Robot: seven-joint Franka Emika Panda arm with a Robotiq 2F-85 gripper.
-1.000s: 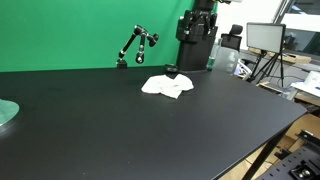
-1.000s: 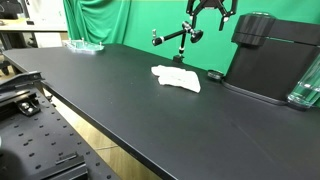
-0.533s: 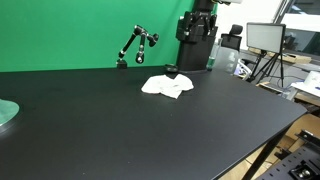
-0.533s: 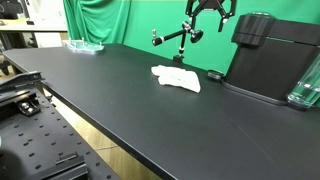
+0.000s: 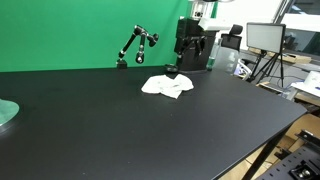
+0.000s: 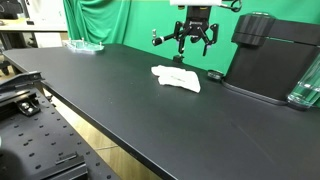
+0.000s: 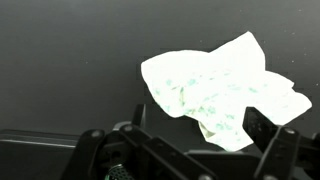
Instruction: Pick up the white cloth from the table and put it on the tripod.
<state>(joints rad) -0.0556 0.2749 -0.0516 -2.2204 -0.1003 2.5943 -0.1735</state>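
Observation:
Next, I bring my gripper to the white cloth and close it on the fold in the middle [image 5: 173,79] [image 7: 208,94] of that cloth, a little toward the green screen.
The white cloth [image 5: 167,86] lies crumpled on the black table in both exterior views [image 6: 176,78]. It lies right of centre in the wrist view [image 7: 220,88], with faint green speckles. My gripper [image 6: 194,42] hangs open above the cloth, fingers spread and empty; it also shows in an exterior view [image 5: 190,47]. In the wrist view the open fingers [image 7: 200,140] frame the cloth's lower edge. A small black jointed tripod arm [image 5: 136,45] stands at the table's far edge by the green screen, and shows in the other exterior view too [image 6: 172,37].
A large black machine [image 6: 272,58] stands close beside the cloth. A small dark object [image 6: 214,75] lies next to it. A clear glass dish [image 6: 84,44] sits at the far table end. A camera tripod with a monitor [image 5: 267,50] stands beyond the table.
My gripper has dropped from high above down toward the cloth, still open.

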